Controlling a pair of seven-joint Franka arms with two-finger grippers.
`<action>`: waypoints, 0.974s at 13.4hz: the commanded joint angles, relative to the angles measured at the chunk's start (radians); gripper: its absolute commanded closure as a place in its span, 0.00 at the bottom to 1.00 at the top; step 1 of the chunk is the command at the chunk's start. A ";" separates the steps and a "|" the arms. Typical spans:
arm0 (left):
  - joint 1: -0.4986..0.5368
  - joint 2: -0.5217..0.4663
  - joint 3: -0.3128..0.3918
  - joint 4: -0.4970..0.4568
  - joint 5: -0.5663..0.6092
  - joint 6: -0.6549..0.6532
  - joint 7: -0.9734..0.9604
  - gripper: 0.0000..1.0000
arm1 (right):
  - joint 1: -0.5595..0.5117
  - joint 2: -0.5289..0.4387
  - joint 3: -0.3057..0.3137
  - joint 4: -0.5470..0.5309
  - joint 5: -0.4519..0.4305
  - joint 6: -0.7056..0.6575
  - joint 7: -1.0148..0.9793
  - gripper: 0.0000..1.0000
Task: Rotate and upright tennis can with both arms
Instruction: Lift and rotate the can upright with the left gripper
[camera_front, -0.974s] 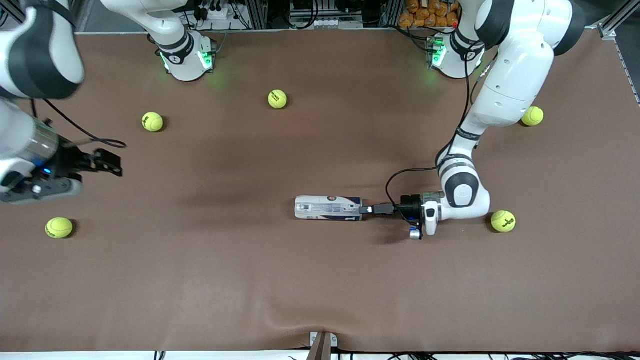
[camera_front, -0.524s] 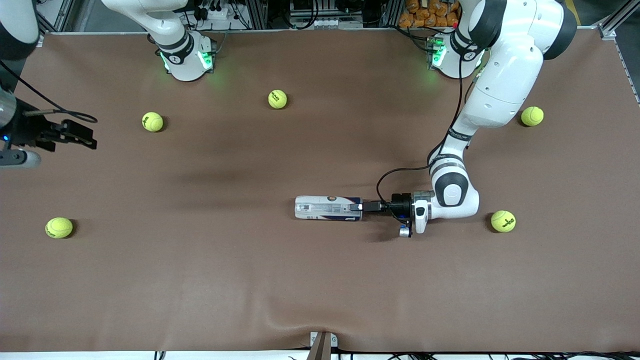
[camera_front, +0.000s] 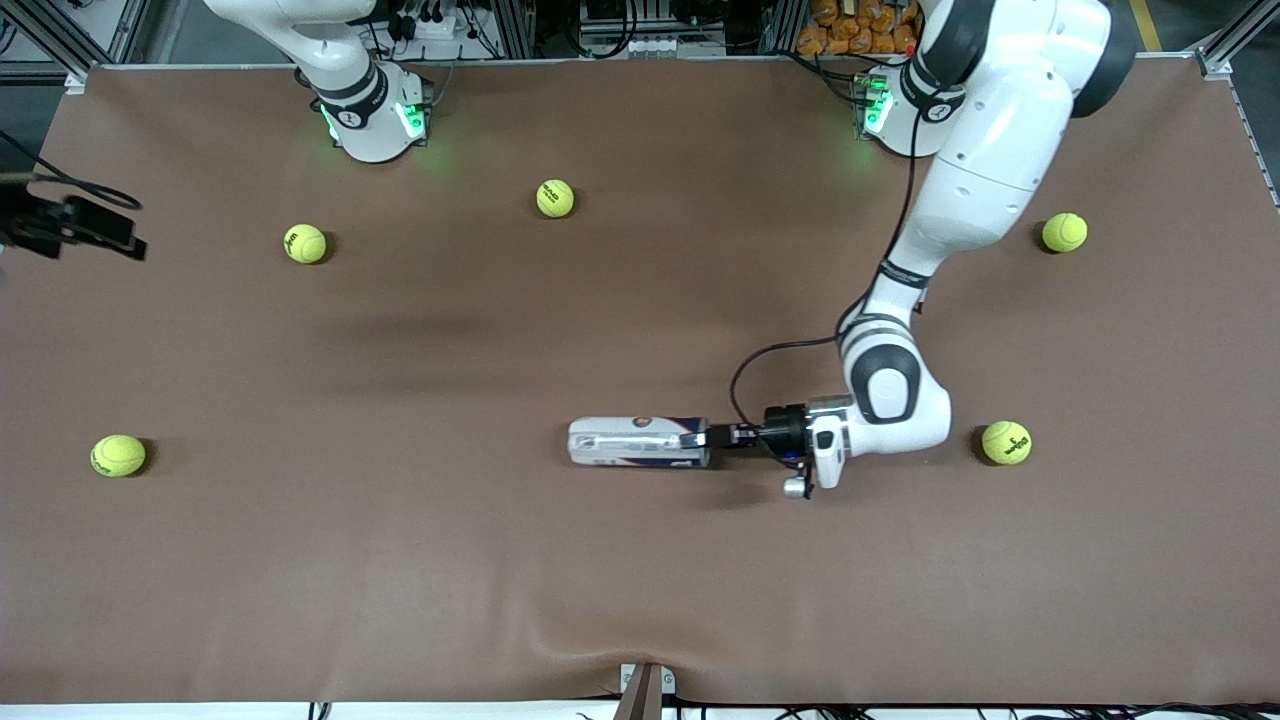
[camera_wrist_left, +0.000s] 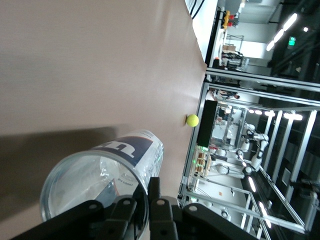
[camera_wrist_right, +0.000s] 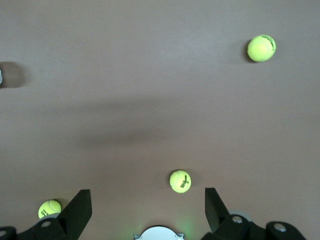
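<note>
Next, my left gripper lets go of the tennis can upright on the brown table (camera_front: 632, 398), near the middle of it.
The tennis can (camera_front: 637, 441) is held on its side just above the middle of the brown table, its open end toward the left arm's end. My left gripper (camera_front: 703, 438) is shut on the can's silver rim. In the left wrist view one finger (camera_wrist_left: 154, 187) is outside the rim and the other inside the can's mouth (camera_wrist_left: 95, 185). My right gripper (camera_front: 105, 232) is high over the table's edge at the right arm's end, far from the can. It is open and empty in the right wrist view (camera_wrist_right: 147, 210).
Several yellow-green tennis balls lie scattered on the table (camera_front: 400, 560): one (camera_front: 1006, 442) close to the left arm's wrist, one (camera_front: 1064, 232) by its forearm, others (camera_front: 555, 198), (camera_front: 305, 243), (camera_front: 118, 455) toward the right arm's end. The right wrist view shows one ball (camera_wrist_right: 180, 181) between its fingers.
The left gripper has moved the can toward the right arm's end and a little nearer to the front camera. The right arm has pulled back toward the table's edge.
</note>
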 joint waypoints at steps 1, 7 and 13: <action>-0.030 -0.064 0.015 0.018 0.080 0.069 -0.148 1.00 | -0.020 -0.030 0.006 -0.005 0.017 -0.015 0.015 0.00; -0.085 -0.200 0.015 0.021 0.613 0.178 -0.605 1.00 | -0.045 -0.027 0.008 0.026 0.033 -0.081 0.072 0.00; -0.200 -0.327 0.010 0.036 1.271 0.160 -1.038 1.00 | -0.037 -0.018 0.017 0.069 0.027 -0.080 0.070 0.00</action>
